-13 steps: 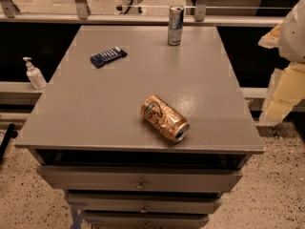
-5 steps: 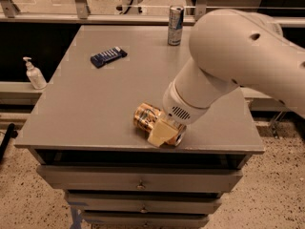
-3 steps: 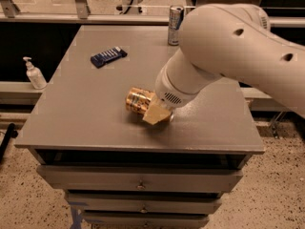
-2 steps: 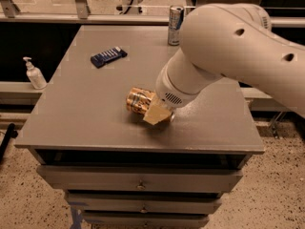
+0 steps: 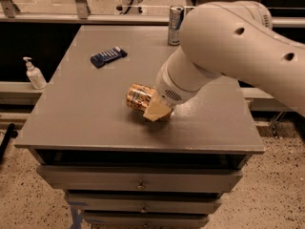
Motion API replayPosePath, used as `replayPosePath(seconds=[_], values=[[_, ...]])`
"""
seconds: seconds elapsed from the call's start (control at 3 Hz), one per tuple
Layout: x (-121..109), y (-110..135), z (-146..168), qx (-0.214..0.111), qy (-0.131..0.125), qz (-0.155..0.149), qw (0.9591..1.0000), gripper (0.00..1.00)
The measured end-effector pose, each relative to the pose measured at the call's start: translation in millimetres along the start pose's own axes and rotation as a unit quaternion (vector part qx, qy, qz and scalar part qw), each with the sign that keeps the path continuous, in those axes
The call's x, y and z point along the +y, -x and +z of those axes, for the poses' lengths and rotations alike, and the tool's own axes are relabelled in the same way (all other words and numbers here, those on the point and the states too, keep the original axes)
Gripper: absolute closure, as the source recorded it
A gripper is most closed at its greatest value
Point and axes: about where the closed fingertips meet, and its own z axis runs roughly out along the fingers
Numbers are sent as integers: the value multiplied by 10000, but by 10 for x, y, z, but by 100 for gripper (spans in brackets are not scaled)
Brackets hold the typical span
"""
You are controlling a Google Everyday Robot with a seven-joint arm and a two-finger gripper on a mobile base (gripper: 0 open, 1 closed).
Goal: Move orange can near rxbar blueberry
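Note:
The orange can will be released beside the rxbar blueberry's end [image 5: 129, 57] facing the slim silver-blue can.
The orange can [image 5: 137, 96] lies on its side near the middle of the grey cabinet top [image 5: 76, 118], silver end facing right. My gripper [image 5: 157, 110] is at the can's right end, one beige finger [image 5: 156, 112] in front of it, shut on the can. The large white arm reaches in from the right and hides the can's right half. The rxbar blueberry [image 5: 108, 56], a flat dark blue bar, lies at the back left of the top, well apart from the can.
A slim silver-blue can [image 5: 175, 25] stands upright at the back edge. A white pump bottle [image 5: 34, 74] stands on a ledge left of the cabinet. Drawers are below the front edge, and a rail runs along the back.
The arm came in from the right and closed on the can. The can has moved left and a little toward the back. It has barely moved in the last second.

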Motion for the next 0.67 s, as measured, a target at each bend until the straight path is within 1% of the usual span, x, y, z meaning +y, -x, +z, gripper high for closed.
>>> replayPosePath(seconds=[0.33, 0.67], values=[[-378, 141, 79, -90, -230, -177, 9995, 100], [-947, 421, 255, -142, -399, -424, 9982, 100]])
